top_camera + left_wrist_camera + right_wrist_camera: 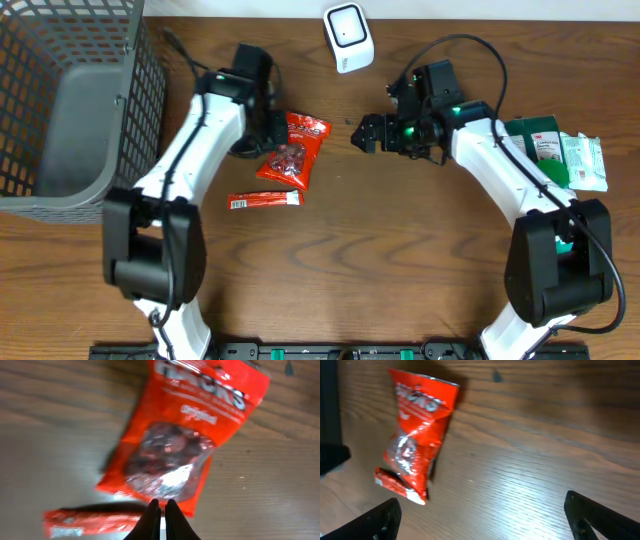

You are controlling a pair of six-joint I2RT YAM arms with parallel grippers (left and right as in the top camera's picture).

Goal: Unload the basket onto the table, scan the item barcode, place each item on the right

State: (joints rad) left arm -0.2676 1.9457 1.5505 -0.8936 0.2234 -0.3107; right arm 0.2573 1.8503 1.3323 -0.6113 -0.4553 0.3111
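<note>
Next, my right gripper closes on the middle of the red snack bag's long edge (315,152) (439,436), next to its clear window and across from my left gripper.
A red snack bag (295,150) with a clear window lies flat on the wood table, and a thin red stick packet (264,200) lies just below it. My left gripper (268,128) sits at the bag's left edge. In the left wrist view its black fingertips (162,505) are pressed together over the edge of the bag (185,435), beside the stick packet (90,522). My right gripper (365,133) hovers open to the right of the bag (417,435), with only bare wood between its fingers (590,510). A white scanner (347,37) stands at the back centre.
A grey wire basket (60,100) fills the back left corner. Green and white packets (560,150) lie at the right, beside the right arm. Bare wood stretches across the front of the table.
</note>
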